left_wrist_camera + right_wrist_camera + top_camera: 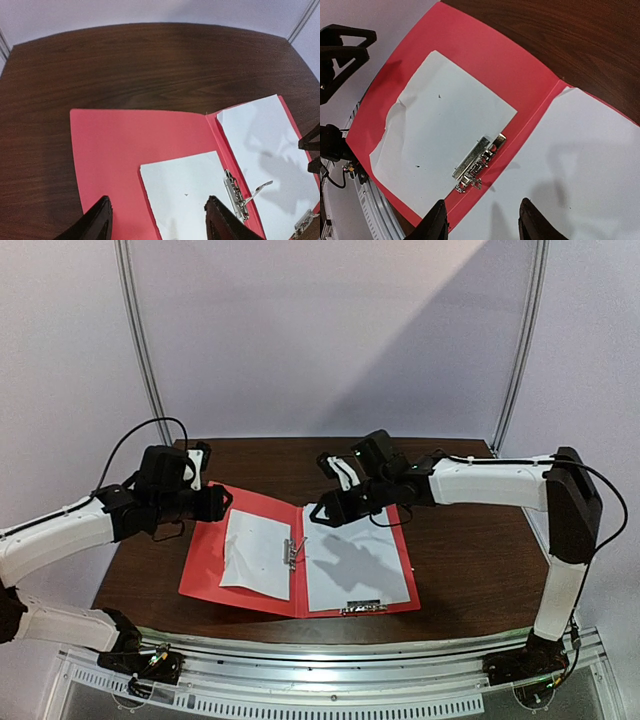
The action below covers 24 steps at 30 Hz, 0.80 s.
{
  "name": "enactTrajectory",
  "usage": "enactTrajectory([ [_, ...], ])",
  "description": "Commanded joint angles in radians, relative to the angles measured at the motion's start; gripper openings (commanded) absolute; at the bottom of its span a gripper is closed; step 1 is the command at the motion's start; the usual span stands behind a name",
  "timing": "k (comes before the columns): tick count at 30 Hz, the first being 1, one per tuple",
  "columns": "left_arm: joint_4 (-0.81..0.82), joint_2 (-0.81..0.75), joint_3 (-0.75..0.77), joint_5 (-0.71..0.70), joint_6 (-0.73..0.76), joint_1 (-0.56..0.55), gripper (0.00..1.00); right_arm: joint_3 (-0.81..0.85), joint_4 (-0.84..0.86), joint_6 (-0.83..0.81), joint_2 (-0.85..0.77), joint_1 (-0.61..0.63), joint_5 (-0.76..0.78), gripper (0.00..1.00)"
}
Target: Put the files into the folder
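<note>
I will next move my left gripper to the middle of the metal clip (291, 552) (236, 196) at the red folder's fold, beside the small white sheet, and close it there.
The red folder (208, 562) lies open and flat on the brown table. The small white sheet (256, 552) lies on its left half, its edge under the metal clip (296, 550) at the fold. The large white sheet (358, 566) covers the right half. My left gripper (220, 504) hovers open and empty over the folder's far left corner. My right gripper (322, 514) hovers open and empty above the top of the fold. The left wrist view shows the folder (125, 145), small sheet (187, 195) and large sheet (265, 150). The right wrist view shows the clip (477, 162).
A second metal clip (362, 607) sits at the near edge of the large sheet. Bare wood table (460, 560) surrounds the folder. A metal rail (330, 665) runs along the near edge. Straight frame poles stand behind.
</note>
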Motion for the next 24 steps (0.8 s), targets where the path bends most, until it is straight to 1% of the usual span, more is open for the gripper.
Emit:
enactTrajectory([
  [1, -0.054, 0.030, 0.078, -0.020, 0.073, -0.007, 0.63, -0.071, -0.010, -0.027, -0.067, -0.002, 0.072, 0.48],
  [4, -0.057, 0.068, 0.140, 0.009, 0.113, -0.023, 0.58, -0.102, -0.011, -0.023, -0.091, -0.003, 0.117, 0.48],
  [6, -0.071, 0.132, 0.192, 0.049, 0.175, -0.060, 0.56, -0.113, -0.027, -0.020, -0.101, -0.004, 0.152, 0.47],
  [9, -0.097, 0.240, 0.276, 0.057, 0.252, -0.159, 0.56, -0.144, -0.047, -0.019, -0.117, -0.011, 0.204, 0.47],
  [12, -0.117, 0.355, 0.362, 0.086, 0.322, -0.256, 0.54, -0.201, -0.044, 0.003, -0.149, -0.035, 0.219, 0.47],
  [15, -0.121, 0.451, 0.424, 0.108, 0.385, -0.323, 0.52, -0.273, -0.046, 0.026, -0.186, -0.056, 0.244, 0.46],
  [16, -0.123, 0.477, 0.440, 0.114, 0.397, -0.333, 0.50, -0.300, -0.045, 0.029, -0.211, -0.061, 0.259, 0.46],
  [20, -0.136, 0.551, 0.492, 0.142, 0.444, -0.345, 0.38, -0.393, -0.048, 0.038, -0.279, -0.083, 0.273, 0.46],
  [24, -0.203, 0.617, 0.550, 0.160, 0.499, -0.349, 0.35, -0.455, -0.049, 0.048, -0.322, -0.090, 0.271, 0.46],
])
